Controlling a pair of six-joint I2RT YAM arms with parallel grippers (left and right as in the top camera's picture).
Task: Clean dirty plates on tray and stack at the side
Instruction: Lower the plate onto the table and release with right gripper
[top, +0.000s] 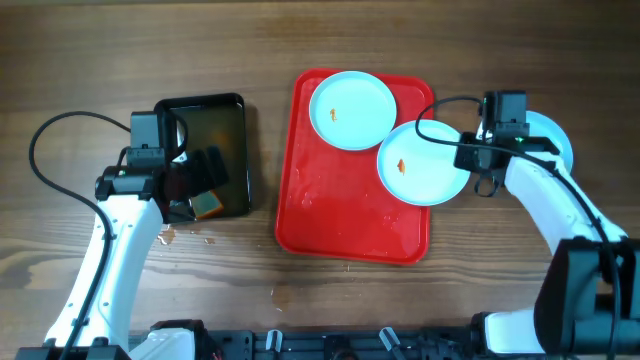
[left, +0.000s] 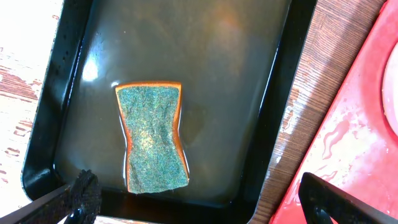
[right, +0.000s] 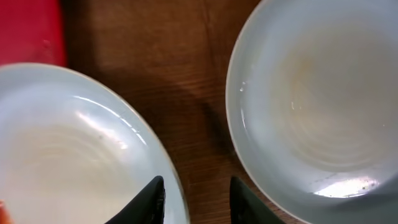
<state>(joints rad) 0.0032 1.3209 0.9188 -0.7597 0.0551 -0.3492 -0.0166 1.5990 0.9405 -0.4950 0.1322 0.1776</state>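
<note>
Next, my left gripper reaches the green-topped orange sponge in the black tray and closes on it across the narrow middle (top: 206, 199) (left: 148, 140).
The red tray (top: 340, 215) lies mid-table and looks wet. One pale blue plate (top: 350, 108) with an orange smear sits at its far end. A second smeared plate (top: 423, 163) overhangs the tray's right edge. A third plate (top: 550, 140) rests on the bare wood at the right and shows no smear in the right wrist view (right: 311, 93). My right gripper (top: 480, 165) is closing, and its fingers (right: 196, 202) straddle the rim of the second plate (right: 68, 155). My left gripper (top: 195, 185) is open wide (left: 199, 205) over the near edge of the black tray.
The black tray (top: 240, 150) stands left of the red tray, holding shallow liquid and a green-topped orange sponge (left: 151, 137). Small drops and crumbs lie on the wood near my left arm (top: 170, 235). The red tray's corner (left: 354, 143) is close to my left gripper's right finger.
</note>
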